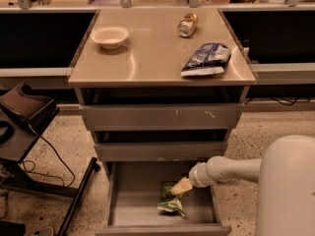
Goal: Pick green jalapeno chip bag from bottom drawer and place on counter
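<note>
Next, my gripper will go to the near half [176, 203] of the green jalapeno chip bag, toward the bottom drawer's front, and close there.
The bottom drawer [125, 208] is pulled open below the two upper grey drawers. The green jalapeno chip bag [170, 204] lies crumpled inside it, right of the middle. My gripper [180, 187] reaches in from the right on a white arm and sits right at the bag's top edge, touching or nearly touching it. The tan counter [147, 58] tops the cabinet.
On the counter stand a white bowl [110, 36] at the back left, a can lying on its side [187, 24] at the back, and a blue-and-white chip bag [206, 59] at the right. A dark side table [22, 117] with cables stands left of the cabinet.
</note>
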